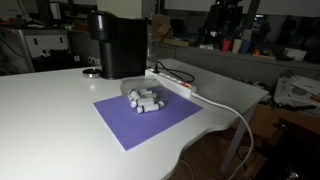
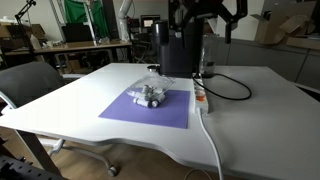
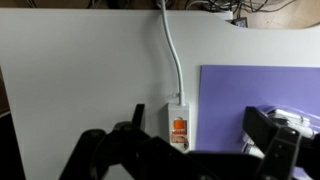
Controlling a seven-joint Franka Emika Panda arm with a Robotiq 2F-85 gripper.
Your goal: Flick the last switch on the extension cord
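Next, I move my gripper next to the extension cord's orange-lit switch (image 1: 186,86) (image 3: 179,127), beside where the thick white cable comes out, and close it there.
The extension cord (image 3: 178,125) is a narrow white power strip lying on the white table beside the purple mat (image 3: 260,90). In the wrist view only its end shows, with an orange-lit switch (image 3: 179,127) and a thick white cable (image 3: 172,50) trailing away. My gripper (image 3: 200,140) is open and empty above this end, its dark fingers wide apart on either side. The rest of the strip is hidden under the gripper. The strip also shows in both exterior views (image 1: 172,80) (image 2: 200,95), and so does the mat (image 1: 145,115) (image 2: 150,105).
A black box-shaped machine (image 1: 115,45) (image 2: 178,50) stands at the strip's far end. A clear bowl of grey objects (image 1: 143,98) (image 2: 150,95) sits on the mat. A black cable (image 2: 230,88) loops on the table. The white cable hangs over the table edge (image 1: 240,125).
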